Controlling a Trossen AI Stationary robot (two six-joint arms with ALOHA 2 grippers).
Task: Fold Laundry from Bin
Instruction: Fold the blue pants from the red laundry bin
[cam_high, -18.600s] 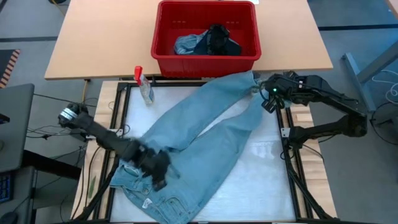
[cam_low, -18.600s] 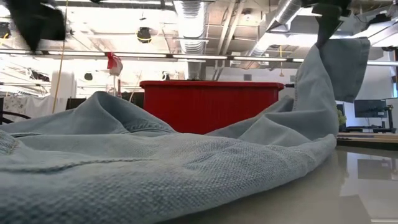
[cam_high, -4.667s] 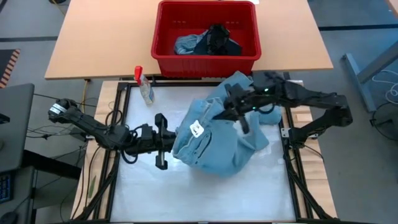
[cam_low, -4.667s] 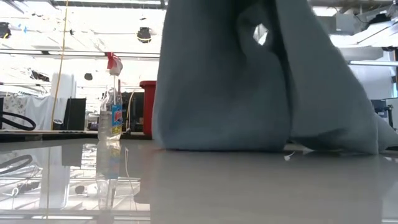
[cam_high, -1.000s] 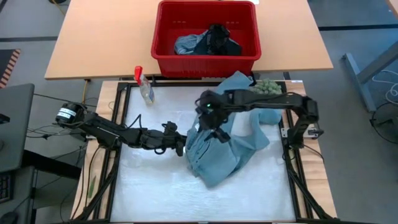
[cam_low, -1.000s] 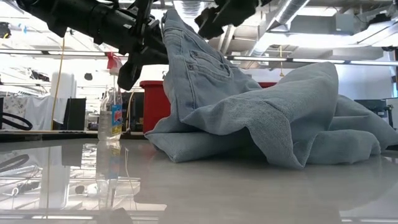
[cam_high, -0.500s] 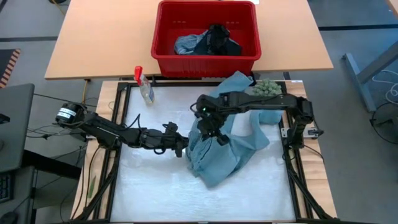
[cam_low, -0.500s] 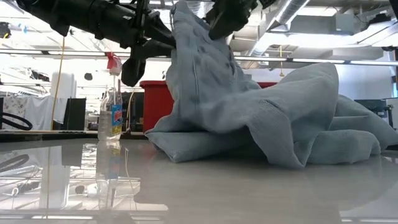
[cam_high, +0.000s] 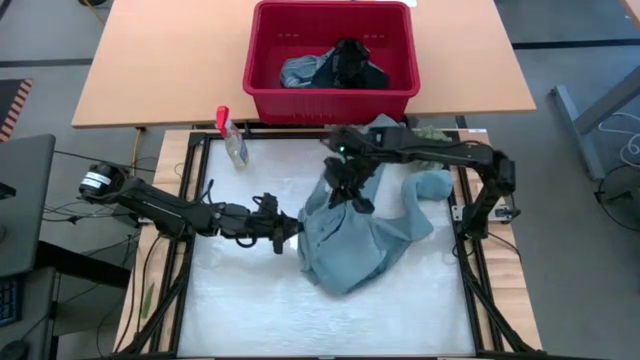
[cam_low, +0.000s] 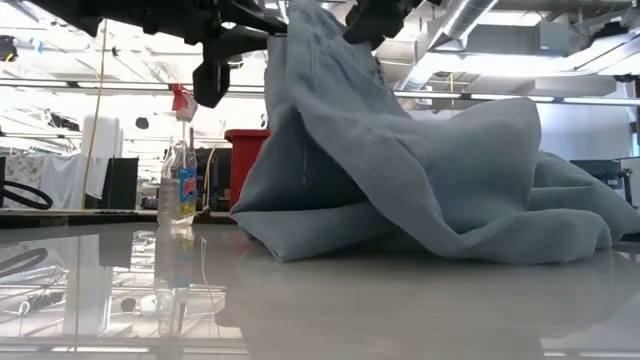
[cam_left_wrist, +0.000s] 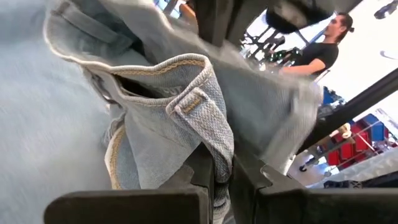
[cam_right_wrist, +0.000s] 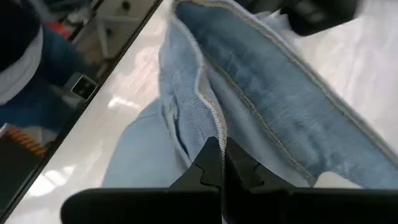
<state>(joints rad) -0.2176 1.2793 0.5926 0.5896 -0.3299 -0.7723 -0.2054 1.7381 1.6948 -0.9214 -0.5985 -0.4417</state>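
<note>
Next, my right gripper opens and grabs a fuller waistband fold (cam_right_wrist: 273, 102) before my left gripper opens, because it is pinching only the thin edge of the jeans' waistband.
Faded light blue jeans (cam_high: 372, 238) lie bunched at the middle of the table, with one part pulled up into a peak (cam_low: 320, 90); the lower folds rest on the tabletop. My left gripper (cam_high: 291, 228) is shut on the peak's left side, and my right gripper (cam_high: 352, 193) is shut on the peak just beyond it. The red bin (cam_high: 331, 95) stands on the far table and holds dark and blue laundry (cam_high: 335, 66). My left gripper pinches a hemmed, seamed edge of the jeans (cam_left_wrist: 216, 163) between its two fingers, coming level from the table's left. The cloth stands up from the hold, raised off the table. My right gripper pinches a stitched edge fold (cam_right_wrist: 213, 127) between its shut fingers, slanting down from the far right. The denim below it hangs to the table.
A clear spray bottle with a red top (cam_high: 232, 139) stands at the far left of the white work area. A fuzzy green ball (cam_high: 428, 133) lies at the far right, beside the jeans. A person (cam_left_wrist: 323, 53) shows in the room beyond.
My right gripper has come onto the raised edge of the jeans and taken hold, then moved a little toward the far edge. My left gripper has gone up and my right has come down a little, and the jeans, held up and hanging before, now rise into a peak; the rest lies in folds on the table.
</note>
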